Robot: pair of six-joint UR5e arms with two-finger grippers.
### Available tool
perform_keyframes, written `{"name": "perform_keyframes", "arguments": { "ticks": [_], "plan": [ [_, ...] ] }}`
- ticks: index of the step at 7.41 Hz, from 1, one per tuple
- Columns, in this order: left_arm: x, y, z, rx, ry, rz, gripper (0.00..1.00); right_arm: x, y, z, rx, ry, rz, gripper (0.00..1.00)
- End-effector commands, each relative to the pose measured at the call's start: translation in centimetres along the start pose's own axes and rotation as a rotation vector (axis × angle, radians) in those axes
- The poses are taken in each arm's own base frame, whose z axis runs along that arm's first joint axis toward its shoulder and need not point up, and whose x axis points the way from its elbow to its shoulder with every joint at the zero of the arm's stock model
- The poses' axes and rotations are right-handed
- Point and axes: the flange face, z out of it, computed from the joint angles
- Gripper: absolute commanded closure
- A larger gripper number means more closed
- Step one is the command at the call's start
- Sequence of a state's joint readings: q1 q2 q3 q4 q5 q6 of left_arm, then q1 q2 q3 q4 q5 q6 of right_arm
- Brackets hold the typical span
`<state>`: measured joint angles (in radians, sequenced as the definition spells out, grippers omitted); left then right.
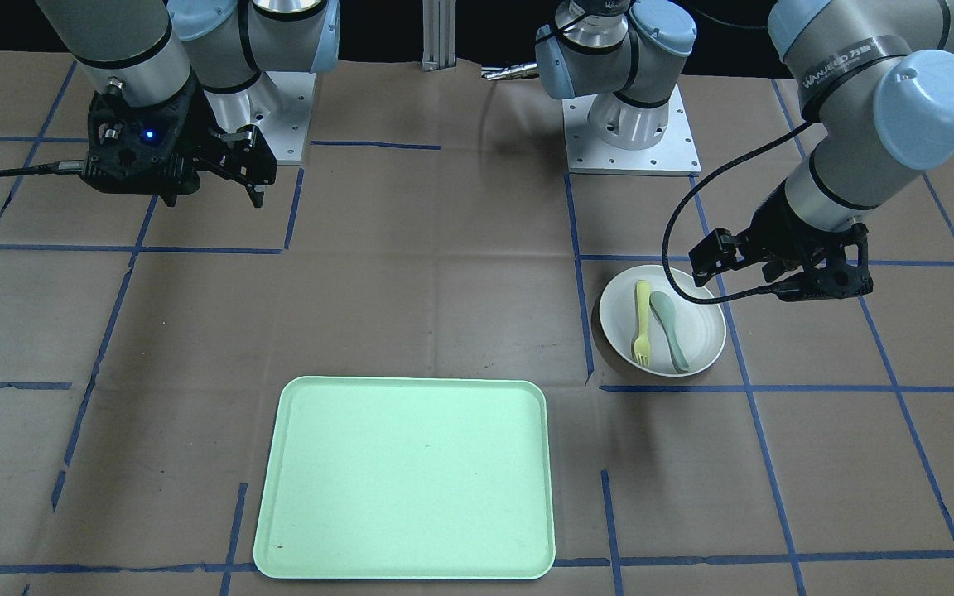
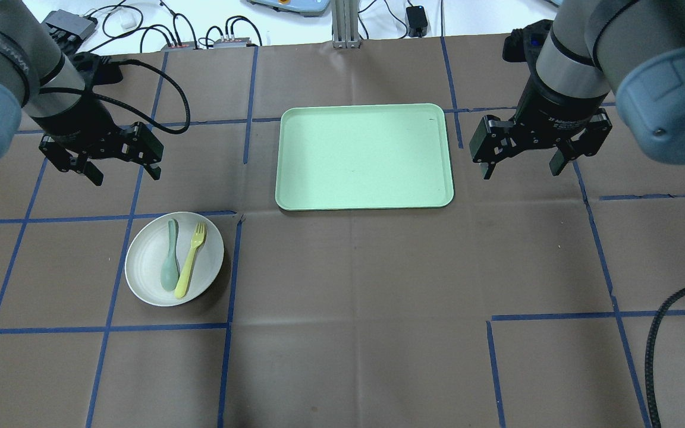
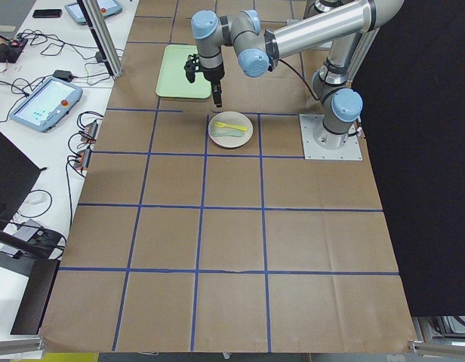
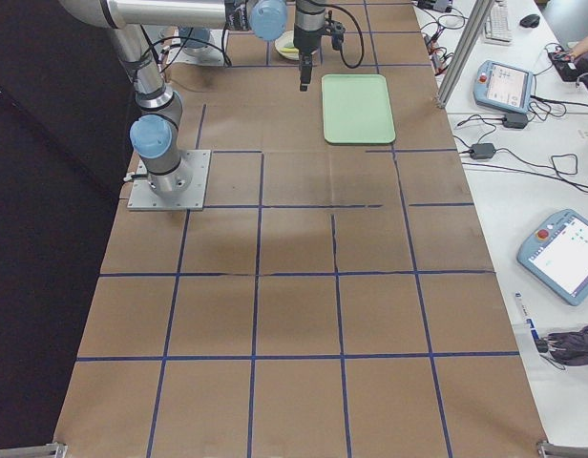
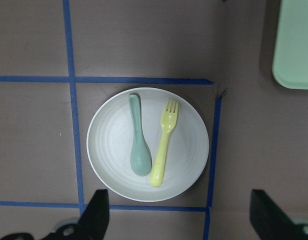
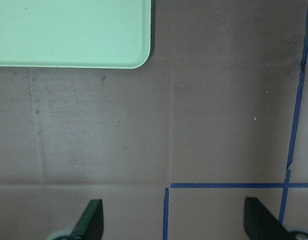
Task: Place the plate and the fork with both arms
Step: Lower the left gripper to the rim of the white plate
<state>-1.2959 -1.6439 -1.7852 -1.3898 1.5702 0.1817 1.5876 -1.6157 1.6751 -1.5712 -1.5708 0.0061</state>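
Note:
Next, I close my left gripper on the plate's rim point(image 1: 725, 314) point(image 5: 89, 156) next to the wide end of the grey-green spoon, on the side away from the pale-yellow fork.
The off-white plate point(image 2: 146, 261) sits on the table on my left side, also in the front-facing view point(image 1: 701, 327) and the left wrist view point(image 5: 111, 150). The pale-yellow fork point(image 2: 191, 260) point(image 1: 643, 323) point(image 5: 164, 150) lies in it beside a grey-green spoon point(image 2: 170, 264) point(image 5: 139, 145). My left gripper point(image 2: 125, 176) point(image 1: 734, 273) point(image 5: 180, 220) is open and empty, hovering above the plate. My right gripper point(image 2: 521, 171) point(image 1: 212, 199) point(image 6: 174, 225) is open and empty, hovering right of the tray.
The mint-green tray point(image 2: 364, 156) point(image 1: 407, 476) lies at the middle far side, its corner showing in the right wrist view point(image 6: 69, 30) and the left wrist view point(image 5: 296, 45). Blue tape lines cross the brown table cover. Cables and pendants lie beyond the far edge.

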Motion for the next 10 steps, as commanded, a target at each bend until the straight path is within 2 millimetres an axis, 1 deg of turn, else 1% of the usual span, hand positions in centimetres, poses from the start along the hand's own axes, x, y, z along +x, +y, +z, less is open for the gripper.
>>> {"name": "perform_keyframes", "arguments": {
  "ticks": [1, 2, 3, 4, 5, 6, 7, 8, 9, 10],
  "plan": [
    [-3.7, 0.3, 5.5, 0.078, -0.006, 0.026, 0.0, 0.0, 0.0, 0.0, -0.001, 0.0, 0.0, 0.0],
    [-4.2, 1.3, 8.3, 0.068, -0.002, 0.023, 0.0, 0.0, 0.0, 0.0, 0.001, 0.0, 0.0, 0.0],
    [-4.7, 1.0, 10.5, 0.039, 0.006, 0.035, 0.0, 0.0, 0.0, 0.0, 0.001, 0.002, 0.0, 0.0],
    [-5.6, 0.0, 12.6, 0.0, 0.026, 0.072, 0.0, 0.0, 0.0, 0.0, 0.001, 0.0, 0.0, 0.0],
    [-6.2, -0.5, 14.4, -0.028, 0.061, 0.075, 0.0, 0.0, 0.0, 0.0, 0.001, 0.0, 0.0, 0.0],
    [-5.7, -1.0, 15.3, -0.01, 0.147, 0.136, 0.0, 0.0, 0.0, 0.0, 0.001, 0.0, 0.0, 0.0],
    [-6.5, -1.5, 15.8, 0.017, 0.19, 0.128, 0.0, 0.0, 0.0, -0.1, 0.002, 0.0, 0.0, 0.0],
    [-7.7, -1.8, 16.8, 0.012, 0.194, 0.115, 0.0, 0.0, 0.0, -0.1, 0.002, 0.0, 0.0, 0.0],
    [-8.5, -2.3, 17.3, 0.039, 0.174, 0.184, 0.0, 0.1, 0.0, 0.0, 0.001, 0.0, 0.002, 0.0],
    [-8.9, -2.7, 17.1, 0.068, 0.153, 0.208, 0.0, 0.1, 0.0, -0.1, 0.002, 0.0, 0.002, 0.0]
  ]
}}
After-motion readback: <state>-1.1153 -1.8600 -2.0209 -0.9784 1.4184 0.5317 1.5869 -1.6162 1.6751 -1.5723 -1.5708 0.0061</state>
